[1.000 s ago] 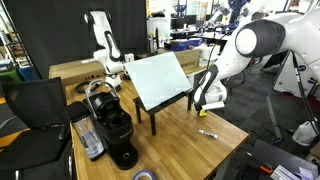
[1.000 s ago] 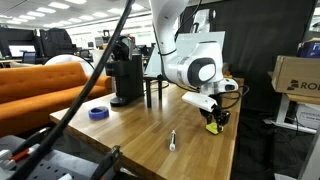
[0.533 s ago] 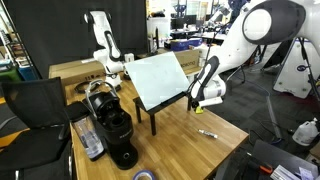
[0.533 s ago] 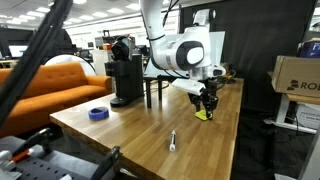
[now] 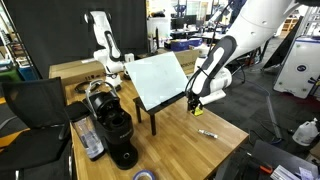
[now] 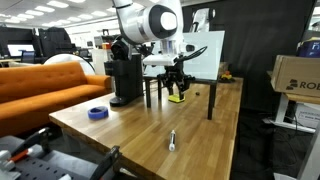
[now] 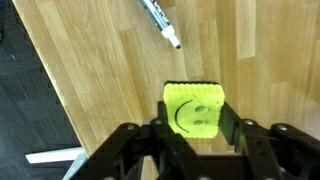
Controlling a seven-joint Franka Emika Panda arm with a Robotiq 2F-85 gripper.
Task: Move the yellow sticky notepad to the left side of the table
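I will use my gripper to set the yellow whiteboard eraser down on the bare wood [image 5: 185, 173], between the roll of blue tape and the edge of the table.
The yellow whiteboard eraser [image 7: 194, 108], with a smiley face drawn on it, sits between my gripper's [image 7: 195, 122] black fingers, which are shut on its sides. I hold it in the air above the wood-plank table [image 7: 110, 60]. In both exterior views the eraser [image 6: 176, 98] [image 5: 193, 105] hangs under the gripper [image 6: 176, 92] [image 5: 194, 101] near the white board's stand, a little above the table [image 6: 150, 130] [image 5: 170, 145].
A marker pen [image 7: 160, 22] [image 6: 171, 141] [image 5: 207, 133] lies on the table. A white board [image 5: 160, 80] [image 6: 200, 55] stands on black legs. A black coffee machine [image 5: 112, 125] [image 6: 126, 72] and a blue tape roll [image 6: 98, 113] are on the table. The table edge shows in the wrist view [image 7: 62, 110].
My gripper has carried the yellow eraser across the table, away from the edge by the marker and toward the white board's stand, and lifted it higher.
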